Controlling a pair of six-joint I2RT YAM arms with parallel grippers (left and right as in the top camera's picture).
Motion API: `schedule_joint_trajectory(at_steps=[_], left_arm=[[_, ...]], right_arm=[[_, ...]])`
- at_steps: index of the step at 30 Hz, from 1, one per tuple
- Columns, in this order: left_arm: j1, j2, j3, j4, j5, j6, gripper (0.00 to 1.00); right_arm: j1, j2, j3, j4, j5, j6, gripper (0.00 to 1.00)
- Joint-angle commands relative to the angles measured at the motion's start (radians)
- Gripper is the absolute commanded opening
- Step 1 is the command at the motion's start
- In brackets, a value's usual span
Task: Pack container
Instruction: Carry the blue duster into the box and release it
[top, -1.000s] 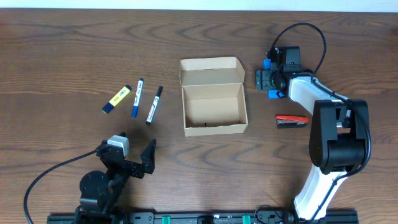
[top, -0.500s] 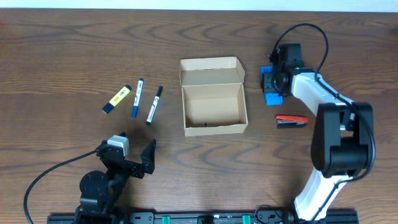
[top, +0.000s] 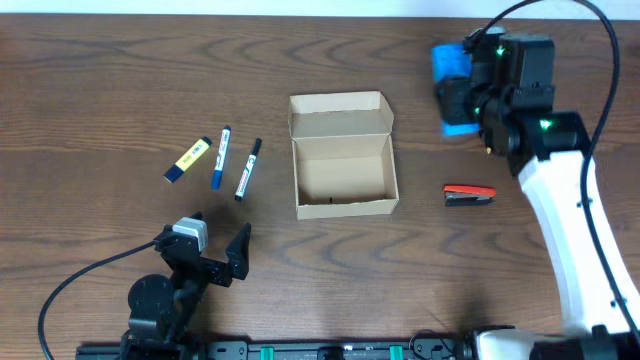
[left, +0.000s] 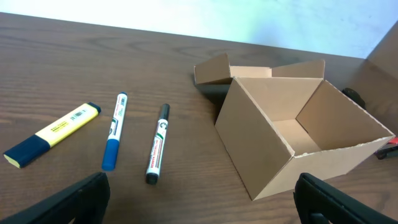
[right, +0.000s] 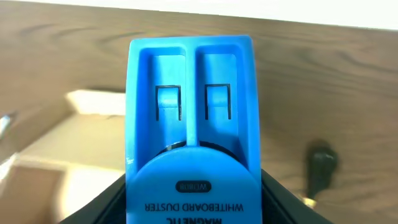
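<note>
The blue whiteboard duster will leave my right gripper on the bottom of the container, close to its folded-back flap lid (top: 334, 173).
The tan cardboard container (top: 343, 160) stands open at the table's middle, its flap lid folded back; it also shows in the left wrist view (left: 298, 134). My right gripper (top: 462, 95) is shut on a blue whiteboard duster (top: 452, 75), held above the table to the right of the container. The duster fills the right wrist view (right: 191, 130). My left gripper (top: 205, 255) is open and empty near the front edge, its fingers at the lower corners of the left wrist view (left: 199, 199).
A yellow highlighter (top: 188, 159), a blue marker (top: 220, 156) and a black marker (top: 248, 168) lie left of the container. A red and black stapler (top: 469, 194) lies to its right.
My right gripper has lifted the blue duster off the table and risen toward the camera, shifting a little back and right. The left arm has not moved.
</note>
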Motion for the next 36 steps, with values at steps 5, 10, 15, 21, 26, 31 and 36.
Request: schedule_joint_trajectory(at_steps=[5,10,15,21,26,31,36], left_arm=[[0.004,-0.005,-0.024,-0.002,0.000,-0.004,0.95],[0.004,-0.005,-0.024,-0.002,0.000,-0.003,0.95],[0.004,-0.005,-0.024,-0.002,0.000,-0.003,0.95],[0.004,-0.005,-0.024,-0.002,0.000,-0.004,0.95],[0.004,-0.005,-0.024,-0.002,0.000,-0.004,0.96],[0.004,-0.005,-0.024,-0.002,0.000,-0.003,0.95],[0.004,-0.005,-0.024,-0.002,0.000,-0.003,0.95]], right_arm=[[0.217,0.023,0.001,-0.087,-0.213,-0.404,0.32],[0.310,0.087,0.001,-0.108,-0.215,-0.565,0.34],[0.351,0.171,0.001,-0.108,-0.241,-0.649,0.34],[0.368,0.264,0.001,-0.097,-0.240,-0.744,0.34],[0.368,0.314,0.001,-0.082,-0.240,-0.824,0.33],[0.368,0.354,0.001,-0.042,-0.240,-0.875,0.35],[0.368,0.389,0.001,-0.005,-0.240,-0.915,0.34]])
